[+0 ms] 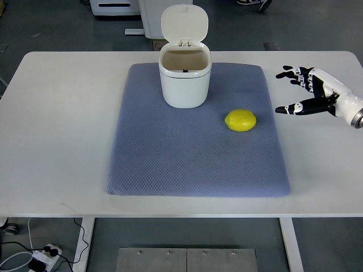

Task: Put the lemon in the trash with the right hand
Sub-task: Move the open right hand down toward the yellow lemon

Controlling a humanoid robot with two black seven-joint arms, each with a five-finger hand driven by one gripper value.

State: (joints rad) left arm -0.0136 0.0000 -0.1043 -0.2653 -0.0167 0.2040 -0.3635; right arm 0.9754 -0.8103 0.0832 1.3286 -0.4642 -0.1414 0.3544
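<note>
I will close my right gripper on the end of the yellow lemon (249, 120) farther from the white trash bin.
A yellow lemon (240, 120) lies on the blue-grey mat (170, 164), right of centre. Behind and to its left stands a white trash bin (184, 85) with its lid (184, 24) flipped up and its mouth uncovered. My right hand (292, 90) hovers over the bare table to the right of the mat, fingers spread and pointing left toward the lemon, holding nothing. It is roughly a hand's length away from the lemon. The left arm does not show.
The white table (62, 124) extends well past the mat on both sides. Beyond the far edge stand white equipment bases (153, 17) on the floor. A power strip with cables (39, 258) lies on the floor at the lower left.
</note>
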